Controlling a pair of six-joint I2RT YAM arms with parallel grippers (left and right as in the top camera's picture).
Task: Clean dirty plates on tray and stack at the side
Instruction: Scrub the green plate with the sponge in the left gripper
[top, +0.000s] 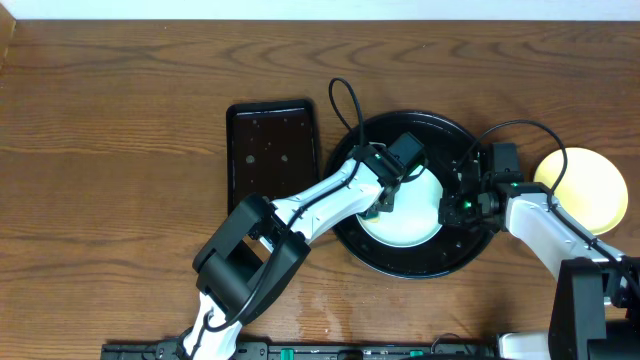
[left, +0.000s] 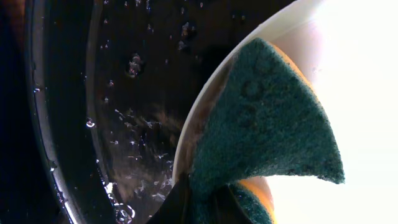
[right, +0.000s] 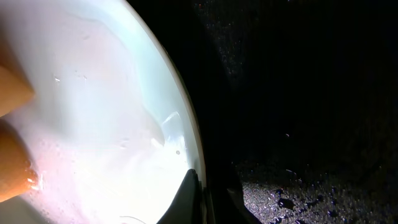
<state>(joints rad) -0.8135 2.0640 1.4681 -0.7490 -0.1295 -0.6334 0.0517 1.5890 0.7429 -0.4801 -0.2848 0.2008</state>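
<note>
Next, my left gripper releases the teal sponge so that it is left lying in the near half of the rectangular black tray (top: 271, 190).
A pale mint-white plate (top: 412, 215) lies in the round black tray (top: 400, 262). My left gripper (top: 385, 200) is shut on a teal and yellow sponge (left: 267, 124) and presses it on the plate's left part (left: 360, 87). My right gripper (top: 452, 207) is shut on the plate's right rim (right: 200, 167), one finger inside and one outside. The plate's wet inner face fills the left half of the right wrist view (right: 93, 118), with the sponge's yellow-orange side at its left edge. A yellow plate (top: 585, 188) lies on the wood at the right, partly behind my right arm. A third plate is not in view.
A rectangular black tray (top: 271, 150) stands left of the round tray, wet and without the sponge. Water drops cover the round tray's floor (left: 137, 124). Both arms and their cables cross over the round tray.
</note>
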